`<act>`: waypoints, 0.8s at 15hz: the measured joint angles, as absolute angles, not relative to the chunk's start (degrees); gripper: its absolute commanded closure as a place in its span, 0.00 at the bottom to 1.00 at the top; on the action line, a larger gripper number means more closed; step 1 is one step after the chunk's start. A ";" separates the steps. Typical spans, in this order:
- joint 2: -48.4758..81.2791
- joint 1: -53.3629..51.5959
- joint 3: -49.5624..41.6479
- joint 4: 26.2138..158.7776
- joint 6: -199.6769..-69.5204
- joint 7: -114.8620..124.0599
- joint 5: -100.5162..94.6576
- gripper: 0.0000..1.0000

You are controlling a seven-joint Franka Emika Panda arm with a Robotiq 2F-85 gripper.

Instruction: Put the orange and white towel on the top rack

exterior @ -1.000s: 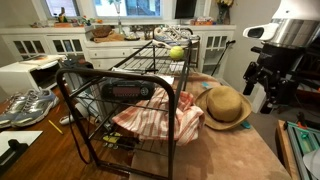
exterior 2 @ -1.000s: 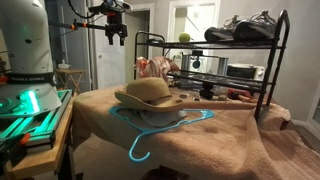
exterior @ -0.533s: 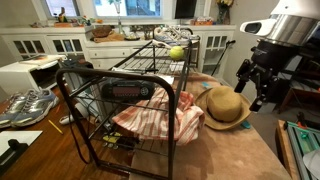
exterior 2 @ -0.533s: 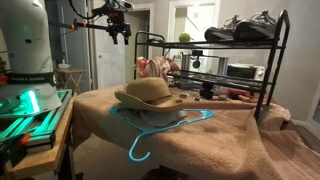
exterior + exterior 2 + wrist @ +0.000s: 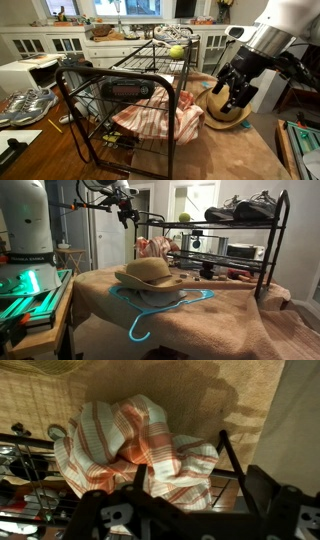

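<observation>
The top rack covers part of the towel. My gripper needs to pinch the towel's fold (image 5: 189, 117) that pokes out beyond the rack's side and lift it clear.
The orange and white striped towel (image 5: 160, 120) lies crumpled on the bottom shelf at the open end of the black wire rack (image 5: 108, 66). It also shows in the other exterior view (image 5: 152, 248) and fills the wrist view (image 5: 130, 450). My gripper (image 5: 232, 92) hangs in the air by the end of the rack, to the side of the towel and apart from it. It is open and empty in the wrist view (image 5: 200, 490). In an exterior view the gripper (image 5: 127, 218) is high, just off the rack's end. The top rack (image 5: 240, 222) holds shoes and a ball.
A straw hat (image 5: 148, 273) and a light blue hanger (image 5: 160, 305) lie on the tan-covered table beside the rack. Grey shoes (image 5: 245, 208) and a tennis ball (image 5: 177, 52) sit on the top rack. A dark radio (image 5: 125, 91) sits on a middle shelf.
My arm has come down and moved toward the rack, from beside the table to the end of the rack. The towel has not moved.
</observation>
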State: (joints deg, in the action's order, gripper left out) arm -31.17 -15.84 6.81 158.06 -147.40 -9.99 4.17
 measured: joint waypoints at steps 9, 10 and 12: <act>-20.36 -11.81 8.53 158.03 -158.26 -6.81 -0.91 0.34; -19.69 -11.85 8.59 158.02 -158.44 -6.81 -0.91 0.42; -18.63 -12.05 8.67 158.00 -158.64 -6.81 -0.91 0.58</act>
